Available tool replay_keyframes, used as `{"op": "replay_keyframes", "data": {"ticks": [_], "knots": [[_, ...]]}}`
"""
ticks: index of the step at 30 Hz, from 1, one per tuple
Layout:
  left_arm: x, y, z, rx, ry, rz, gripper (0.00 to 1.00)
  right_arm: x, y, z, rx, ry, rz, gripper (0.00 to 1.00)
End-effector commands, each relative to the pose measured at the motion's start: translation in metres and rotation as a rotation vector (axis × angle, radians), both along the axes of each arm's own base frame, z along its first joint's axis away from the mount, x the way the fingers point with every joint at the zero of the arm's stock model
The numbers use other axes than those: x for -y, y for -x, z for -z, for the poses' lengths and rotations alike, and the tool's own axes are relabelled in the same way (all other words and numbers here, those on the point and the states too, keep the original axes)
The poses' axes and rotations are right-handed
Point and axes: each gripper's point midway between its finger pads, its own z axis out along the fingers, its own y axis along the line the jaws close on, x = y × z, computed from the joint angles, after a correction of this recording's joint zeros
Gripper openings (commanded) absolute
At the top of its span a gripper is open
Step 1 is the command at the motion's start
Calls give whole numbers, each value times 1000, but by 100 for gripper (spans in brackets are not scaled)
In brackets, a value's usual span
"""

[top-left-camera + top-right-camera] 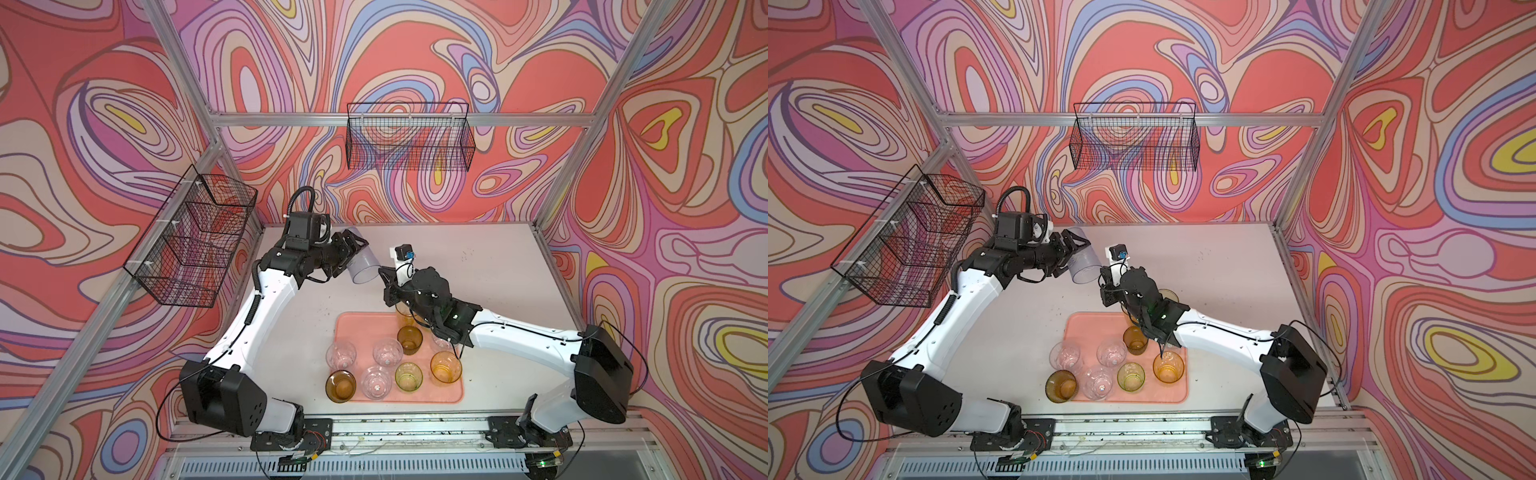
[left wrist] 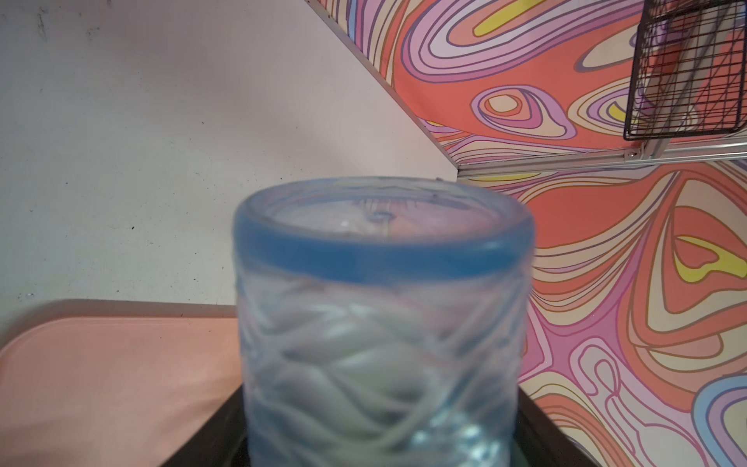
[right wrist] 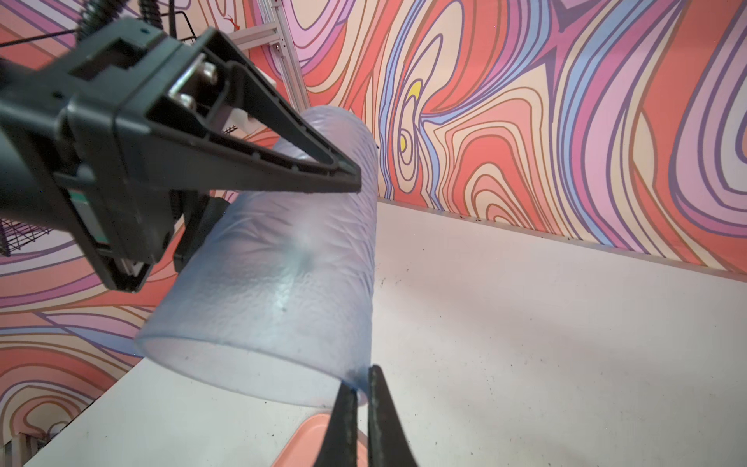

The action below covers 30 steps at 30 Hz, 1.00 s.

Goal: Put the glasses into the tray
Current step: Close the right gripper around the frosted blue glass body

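Note:
Only the right gripper's fingertips pinch the pale blue glass's rim, so it should open and take the glass's side (image 3: pixel 360 347) deeper before the left gripper opens.
A tall pale blue glass (image 1: pixel 362 262) (image 1: pixel 1082 264) (image 3: pixel 279 267) hangs tilted above the table behind the tray, its mouth towards the right arm. My left gripper (image 1: pixel 353 252) (image 1: pixel 1076 253) is shut on its body; the left wrist view shows the glass (image 2: pixel 384 323) between the black fingers (image 2: pixel 214 440). My right gripper (image 1: pixel 380 272) (image 1: pixel 1101 272) (image 3: pixel 361 390) is shut on the rim's wall. The salmon-pink tray (image 1: pixel 357 328) (image 1: pixel 1088 328) (image 3: pixel 309 442) holds several short glasses: brown (image 1: pixel 409 338), clear (image 1: pixel 387 352), green (image 1: pixel 408 376), orange (image 1: pixel 445 368).
A brown-amber glass (image 1: pixel 340 386) and a clear one (image 1: pixel 340 355) stand at the tray's left edge. A yellow glass (image 1: pixel 405 314) is half hidden under my right arm. Black wire baskets hang on the back wall (image 1: pixel 409 137) and left wall (image 1: pixel 195 245).

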Motion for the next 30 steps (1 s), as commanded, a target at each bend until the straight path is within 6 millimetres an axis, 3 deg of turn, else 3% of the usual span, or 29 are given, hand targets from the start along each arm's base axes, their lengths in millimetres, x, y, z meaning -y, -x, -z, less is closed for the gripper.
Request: {"op": "replay_keyframes", "data": {"ticks": [1, 5, 10, 17, 22, 25, 30], "knots": [[10, 17, -10, 14, 33, 66, 44, -9, -3, -29, 10, -93, -20, 0], [13, 15, -7, 6, 59, 68, 43, -18, -1, -28, 0, -101, -57, 7], [16, 17, -3, -12, 101, 65, 43, -19, -8, -22, -6, -89, -28, 8], [16, 20, -3, -17, 143, 38, 43, -21, -19, -18, -4, -100, 19, 26], [18, 20, -8, -18, 168, 39, 43, -25, -24, -17, 0, -104, 30, 23], [18, 21, -6, -23, 178, 36, 43, -28, -25, -20, 7, -123, 27, 10], [16, 22, -4, -19, 181, 18, 43, -29, -25, -25, 3, -136, 21, 0]]}}
